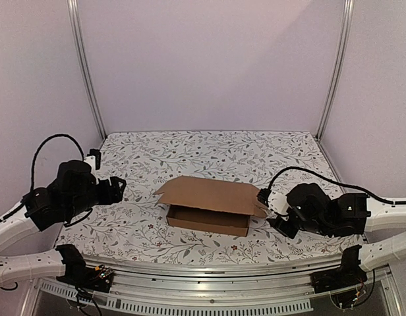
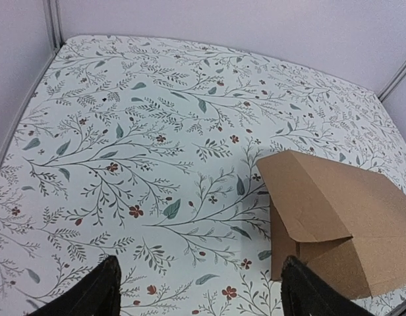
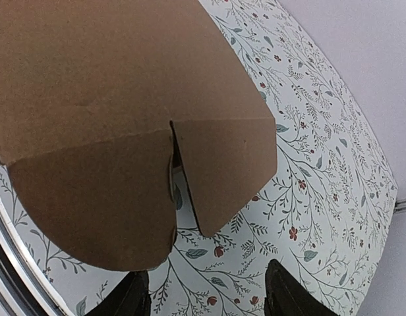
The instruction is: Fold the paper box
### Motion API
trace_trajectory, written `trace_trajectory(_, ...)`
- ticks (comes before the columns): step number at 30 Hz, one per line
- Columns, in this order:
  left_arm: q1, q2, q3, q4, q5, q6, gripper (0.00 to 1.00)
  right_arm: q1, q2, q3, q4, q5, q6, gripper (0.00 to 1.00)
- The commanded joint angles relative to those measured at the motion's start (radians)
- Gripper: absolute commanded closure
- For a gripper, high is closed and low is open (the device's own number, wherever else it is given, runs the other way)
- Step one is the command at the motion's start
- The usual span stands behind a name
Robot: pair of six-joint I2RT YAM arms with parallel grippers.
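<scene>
The lid's side flap (image 1: 165, 189) (image 2: 282, 201), at the near end of the paper box, is the next thing my left gripper will go to and close on.
The paper box (image 1: 211, 205) is a brown cardboard mailer in the middle of the table, its lid half lowered over the shallow tray and small flaps sticking out at both ends. My left gripper (image 1: 118, 187) stands open well to the left of it; the left wrist view shows the box's left end (image 2: 335, 217) just beyond the right fingertip (image 2: 302, 283), nothing between the fingers. My right gripper (image 1: 263, 199) is open close to the box's right end. In the right wrist view the lid and side flap (image 3: 124, 112) fill the space above the empty jaws.
The table is covered by a floral cloth (image 1: 190, 155). Pale walls and metal posts (image 1: 84, 66) enclose the back and sides. A metal rail (image 1: 209, 283) runs along the near edge by the arm bases.
</scene>
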Motion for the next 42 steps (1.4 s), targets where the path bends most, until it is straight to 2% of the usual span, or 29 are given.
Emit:
trace_trajectory(1,-0.008,0.013,-0.034,0.033,0.022,0.003,0.18,0.013,0.045,0.008,0.078,0.071,-0.075,0.43)
trace_trajectory(9,-0.008,0.022,-0.069,0.087,0.071,-0.009,0.18,0.013,0.100,-0.054,0.261,0.059,-0.148,0.52)
trace_trajectory(15,-0.008,0.033,-0.071,0.103,0.086,-0.004,0.18,0.001,0.136,-0.071,0.303,0.078,-0.167,0.62)
trace_trajectory(30,-0.008,0.032,-0.072,0.106,0.107,-0.006,0.18,-0.032,0.111,-0.085,0.355,0.077,-0.182,0.99)
trace_trajectory(36,-0.008,0.036,-0.048,0.090,0.124,0.005,0.19,-0.032,0.085,-0.063,0.344,0.076,-0.199,1.00)
trace_trajectory(42,-0.009,0.057,-0.031,0.091,0.170,0.019,0.19,-0.033,0.029,-0.009,0.262,0.042,-0.220,1.00)
